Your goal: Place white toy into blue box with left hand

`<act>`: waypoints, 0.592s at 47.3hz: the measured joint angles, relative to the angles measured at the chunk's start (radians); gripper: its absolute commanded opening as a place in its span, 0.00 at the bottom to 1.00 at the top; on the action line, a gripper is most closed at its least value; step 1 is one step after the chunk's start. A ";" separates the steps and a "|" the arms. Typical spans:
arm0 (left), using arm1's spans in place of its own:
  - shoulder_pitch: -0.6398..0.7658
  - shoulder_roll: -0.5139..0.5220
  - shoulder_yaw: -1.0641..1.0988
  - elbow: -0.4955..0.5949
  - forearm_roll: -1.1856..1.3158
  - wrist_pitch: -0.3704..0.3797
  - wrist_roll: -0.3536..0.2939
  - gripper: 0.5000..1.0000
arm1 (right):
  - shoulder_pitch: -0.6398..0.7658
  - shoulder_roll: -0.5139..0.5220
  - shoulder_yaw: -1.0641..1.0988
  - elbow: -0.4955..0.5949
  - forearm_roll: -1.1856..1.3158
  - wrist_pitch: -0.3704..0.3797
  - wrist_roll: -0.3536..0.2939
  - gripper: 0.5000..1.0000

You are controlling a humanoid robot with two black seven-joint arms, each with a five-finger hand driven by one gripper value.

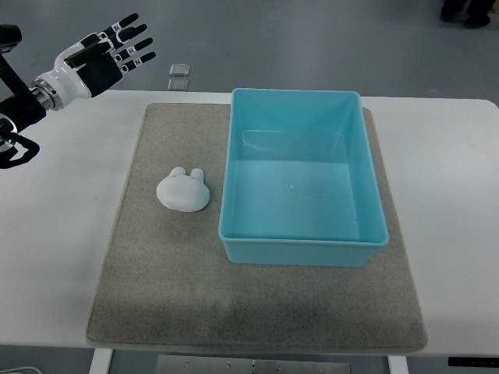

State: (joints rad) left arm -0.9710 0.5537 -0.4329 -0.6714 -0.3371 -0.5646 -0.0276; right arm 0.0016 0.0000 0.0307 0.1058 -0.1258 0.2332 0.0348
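Next, I close my left gripper around the rounded body (181,192) of the white toy, with its fingers reaching over the toy's ears.
A white rabbit-shaped toy (183,190) lies on the grey mat (156,265), just left of the blue box (300,243). The box is open-topped and holds nothing. My left hand (117,48) is raised at the top left, beyond the table's far edge, well away from the toy. Its fingers are spread and hold nothing. The right arm does not show.
The mat lies on a white table (54,234). Two small grey squares (178,76) lie on the floor beyond the table's far edge. A person's shoes (465,12) show at the top right corner.
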 measured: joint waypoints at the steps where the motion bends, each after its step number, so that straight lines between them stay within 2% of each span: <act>1: 0.000 0.000 0.000 0.000 0.000 0.000 0.000 1.00 | 0.000 0.000 0.000 0.000 0.000 0.000 0.000 0.87; 28: -0.005 0.002 0.010 -0.002 -0.001 -0.001 0.000 1.00 | 0.000 0.000 0.000 0.000 0.000 0.000 0.000 0.87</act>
State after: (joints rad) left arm -0.9763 0.5562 -0.4230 -0.6733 -0.3376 -0.5657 -0.0277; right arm 0.0015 0.0000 0.0307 0.1058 -0.1258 0.2332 0.0347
